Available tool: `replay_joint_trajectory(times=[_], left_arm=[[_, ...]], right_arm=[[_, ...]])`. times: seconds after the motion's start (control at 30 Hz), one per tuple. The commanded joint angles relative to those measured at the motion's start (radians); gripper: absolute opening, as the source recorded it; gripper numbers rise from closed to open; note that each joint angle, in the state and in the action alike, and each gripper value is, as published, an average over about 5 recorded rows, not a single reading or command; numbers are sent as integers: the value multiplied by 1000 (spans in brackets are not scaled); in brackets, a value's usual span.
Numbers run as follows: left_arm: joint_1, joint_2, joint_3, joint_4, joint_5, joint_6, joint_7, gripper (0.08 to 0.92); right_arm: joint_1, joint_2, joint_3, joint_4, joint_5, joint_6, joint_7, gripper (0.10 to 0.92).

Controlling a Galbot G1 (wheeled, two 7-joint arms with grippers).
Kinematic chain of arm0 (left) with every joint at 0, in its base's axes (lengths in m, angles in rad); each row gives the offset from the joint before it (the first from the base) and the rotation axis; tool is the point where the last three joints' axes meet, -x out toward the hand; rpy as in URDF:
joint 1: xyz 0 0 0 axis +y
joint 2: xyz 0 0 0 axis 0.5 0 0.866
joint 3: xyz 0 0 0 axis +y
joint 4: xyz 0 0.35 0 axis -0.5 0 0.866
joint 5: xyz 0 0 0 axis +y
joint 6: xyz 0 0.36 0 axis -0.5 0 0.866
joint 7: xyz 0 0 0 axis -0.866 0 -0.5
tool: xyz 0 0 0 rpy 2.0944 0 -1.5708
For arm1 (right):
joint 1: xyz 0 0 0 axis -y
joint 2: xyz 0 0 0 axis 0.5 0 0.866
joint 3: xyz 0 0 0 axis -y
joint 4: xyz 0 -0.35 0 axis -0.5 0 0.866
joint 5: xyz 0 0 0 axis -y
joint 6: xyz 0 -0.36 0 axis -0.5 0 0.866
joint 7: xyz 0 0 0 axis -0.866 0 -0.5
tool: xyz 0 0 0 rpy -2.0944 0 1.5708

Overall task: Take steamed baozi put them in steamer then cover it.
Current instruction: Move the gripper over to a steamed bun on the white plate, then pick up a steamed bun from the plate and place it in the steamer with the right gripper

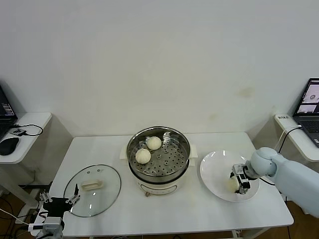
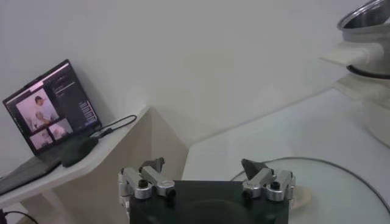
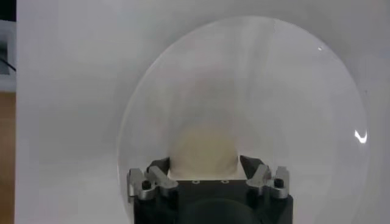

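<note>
Next, my right gripper releases the baozi on the steamer's perforated tray [image 1: 159,165], near the tray's front rim, beside the nearer baozi.
Two steamed baozi [image 1: 154,143] [image 1: 143,156] lie on the perforated tray of the steel steamer [image 1: 184,144] at the table's middle. Another baozi [image 1: 233,183] [image 3: 204,149] sits on the white plate [image 1: 214,172] [image 3: 274,91] to the right. My right gripper [image 1: 238,181] [image 3: 204,164] is down over it, with a finger against each side of the bun. The glass cover [image 1: 92,190] [image 2: 341,176] lies flat on the table at the left, its cream handle up. My left gripper [image 1: 61,195] [image 2: 204,167] hangs open at the cover's near-left edge, holding nothing.
Side tables flank the work table: the left one holds a laptop [image 2: 52,106] and a mouse [image 1: 8,145], the right one another laptop [image 1: 310,112]. The steamer's handle and base [image 2: 365,58] show at the far edge of the left wrist view.
</note>
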Motion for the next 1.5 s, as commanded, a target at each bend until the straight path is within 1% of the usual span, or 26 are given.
replay_joint_trajectory(times=[0.03, 0.17, 0.33, 0.5, 0.6, 0.73, 1.0, 1.23, 1.5], left_arm=[[1, 0, 0, -2, 1, 0, 0, 823], [0, 2, 0, -4, 1, 1, 1, 823], [-5, 6, 3, -7, 0, 3, 2, 823], [-11, 9, 10, -8, 0, 3, 2, 823], [-14, 11, 12, -7, -1, 3, 2, 823], [-17, 14, 10, -3, -3, 3, 2, 823], [-14, 16, -7, 3, -6, 1, 1, 823], [-14, 6, -22, 2, -7, 0, 0, 823], [-13, -8, -31, 7, -8, -9, -4, 823]], right_arm=[[14, 6, 1, -10, 4, -1, -12, 679], [114, -32, -51, 27, 46, -6, -41, 671], [329, -79, -149, 80, 139, -22, -89, 670], [564, -59, -221, 92, 255, -39, -110, 670], [706, -1, -289, 81, 321, -48, -98, 670], [855, 121, -379, 62, 383, -63, -76, 671], [885, 363, -460, 53, 453, -76, -26, 671], [801, 532, -521, 12, 435, 27, -32, 678], [758, 596, -599, -23, 376, 187, -56, 676]])
